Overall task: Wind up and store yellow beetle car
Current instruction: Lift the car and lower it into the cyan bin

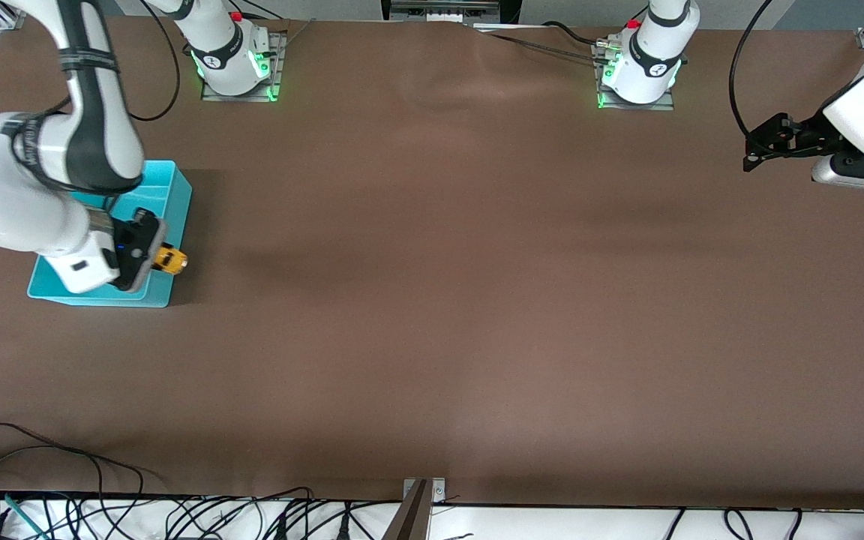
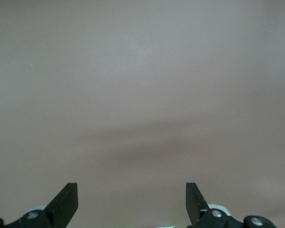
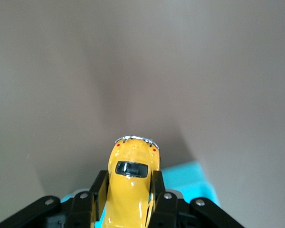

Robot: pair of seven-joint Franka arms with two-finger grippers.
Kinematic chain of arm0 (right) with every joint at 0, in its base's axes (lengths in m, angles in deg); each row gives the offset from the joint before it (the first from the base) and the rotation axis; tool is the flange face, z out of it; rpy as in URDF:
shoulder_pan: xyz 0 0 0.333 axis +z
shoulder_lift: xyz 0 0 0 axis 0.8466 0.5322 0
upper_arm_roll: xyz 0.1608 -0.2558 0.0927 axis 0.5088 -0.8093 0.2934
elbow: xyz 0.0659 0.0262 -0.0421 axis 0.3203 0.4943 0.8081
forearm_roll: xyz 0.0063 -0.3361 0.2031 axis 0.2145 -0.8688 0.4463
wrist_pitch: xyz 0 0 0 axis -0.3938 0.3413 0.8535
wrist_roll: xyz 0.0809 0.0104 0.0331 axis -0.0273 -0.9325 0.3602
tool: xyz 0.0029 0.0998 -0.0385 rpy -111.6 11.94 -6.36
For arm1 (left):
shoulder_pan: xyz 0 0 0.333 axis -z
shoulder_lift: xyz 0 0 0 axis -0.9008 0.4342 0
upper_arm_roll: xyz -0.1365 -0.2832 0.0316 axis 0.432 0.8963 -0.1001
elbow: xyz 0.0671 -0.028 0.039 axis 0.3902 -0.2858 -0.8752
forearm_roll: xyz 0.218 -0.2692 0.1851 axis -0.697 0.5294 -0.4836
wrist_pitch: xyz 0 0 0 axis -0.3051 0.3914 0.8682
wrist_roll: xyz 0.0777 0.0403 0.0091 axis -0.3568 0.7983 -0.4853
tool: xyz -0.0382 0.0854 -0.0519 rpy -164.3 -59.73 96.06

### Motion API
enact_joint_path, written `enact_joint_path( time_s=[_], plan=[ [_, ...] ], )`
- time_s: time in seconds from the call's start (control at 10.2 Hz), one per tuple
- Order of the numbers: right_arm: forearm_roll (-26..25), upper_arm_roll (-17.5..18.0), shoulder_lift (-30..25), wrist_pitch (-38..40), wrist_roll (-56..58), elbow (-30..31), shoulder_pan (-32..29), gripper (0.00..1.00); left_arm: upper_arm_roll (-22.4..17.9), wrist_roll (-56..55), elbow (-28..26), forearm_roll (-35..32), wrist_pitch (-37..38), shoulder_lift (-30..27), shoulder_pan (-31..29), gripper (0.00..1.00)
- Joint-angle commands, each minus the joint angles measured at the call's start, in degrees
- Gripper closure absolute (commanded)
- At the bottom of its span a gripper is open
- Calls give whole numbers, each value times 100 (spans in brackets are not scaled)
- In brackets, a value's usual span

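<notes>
The robot's right gripper will set the yellow beetle car down on the turquoise bin's bottom (image 1: 133,234), closer to the side of the bin that faces the robot's base. The car now hangs over that bin's edge.
The yellow beetle car (image 1: 172,260) (image 3: 132,183) is a tiny rounded toy with a dark window, held in the air with my right gripper (image 1: 156,257) (image 3: 128,187) shut on its sides. It hangs over the edge of the turquoise bin (image 1: 170,196) (image 3: 187,176) that faces the table's middle, its end sticking out past the rim. My left gripper (image 1: 751,152) (image 2: 132,199) waits open and empty above bare table at the left arm's end.
The brown table (image 1: 477,300) stretches wide between the two arms. The arm bases (image 1: 237,60) stand along its robot side. Loose cables (image 1: 177,517) and a metal bracket (image 1: 421,502) lie at the edge nearest the front camera.
</notes>
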Motion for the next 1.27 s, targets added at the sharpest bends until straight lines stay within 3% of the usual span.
enact_joint_path(
  time_s=[0.0,0.39,0.59,1.17],
  plan=[
    [-89,-648,137,-216,0,470,-20,100,57,-61,211,-80,139,91,-58,0],
    [-63,-711,217,-1903,-26,1893,-124,100,39,-61,211,-80,139,91,-84,0],
    [-37,-703,550,-2038,0,1922,-483,100,39,-61,211,-80,139,91,-84,0],
    [51,-694,885,-2082,9,1922,-644,100,57,-70,211,-63,139,91,-76,0]
  ],
)
